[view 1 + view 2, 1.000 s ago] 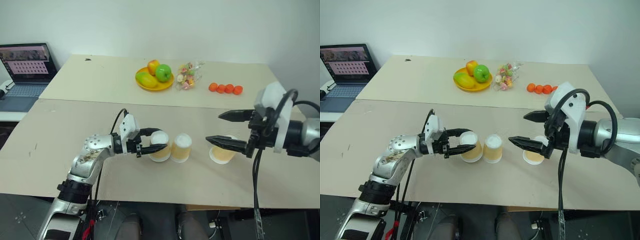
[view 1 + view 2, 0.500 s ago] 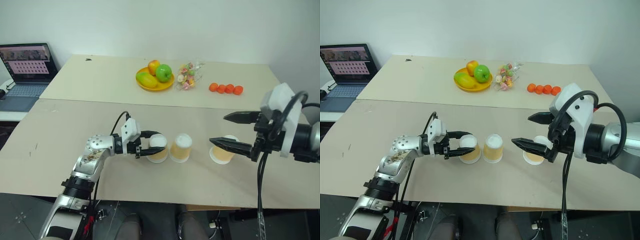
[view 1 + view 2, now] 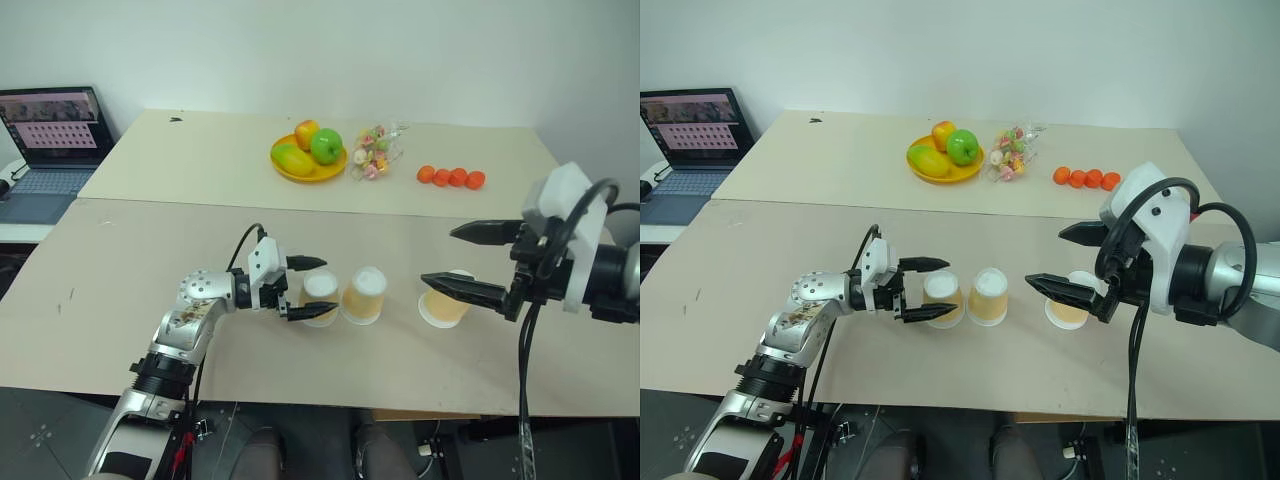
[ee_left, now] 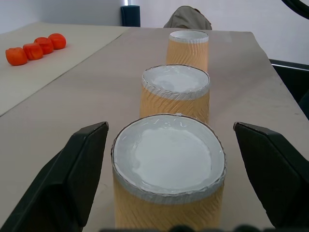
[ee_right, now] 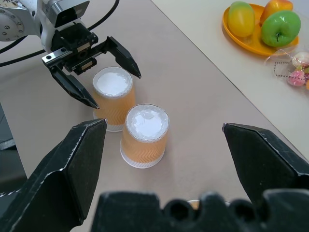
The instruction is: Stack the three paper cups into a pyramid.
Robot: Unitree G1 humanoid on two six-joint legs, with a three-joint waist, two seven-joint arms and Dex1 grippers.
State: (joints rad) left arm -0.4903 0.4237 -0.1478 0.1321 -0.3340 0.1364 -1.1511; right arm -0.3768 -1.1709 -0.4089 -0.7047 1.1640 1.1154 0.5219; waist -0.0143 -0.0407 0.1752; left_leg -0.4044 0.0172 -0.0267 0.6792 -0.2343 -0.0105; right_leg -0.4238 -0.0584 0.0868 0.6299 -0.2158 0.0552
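My right gripper is going to close around the sides of the third cup (image 3: 449, 304), which stands apart, because that cup belongs on top of the other cups.
Two of the paper cups stand upside down side by side on the near table, the left cup (image 3: 320, 297) and the middle cup (image 3: 363, 295) almost touching. My left gripper (image 3: 328, 286) is open, level, with one finger on each side of the left cup (image 4: 169, 164) and a gap to both. The third cup (image 3: 447, 303) stands apart to the right, mouth down, partly hidden by my right gripper's lower finger. My right gripper (image 3: 438, 255) hangs open above the table beside that cup, holding nothing.
On the far table sit a yellow plate of fruit (image 3: 290, 168), a bag of sweets (image 3: 376, 150) and a row of small orange pieces (image 3: 450, 177). A laptop (image 3: 48, 140) stands at the far left. A seam runs between the two tables.
My left gripper was shut on the left cup and has opened; the cup stays on the table beside the middle one. The right gripper has kept its place, still open.
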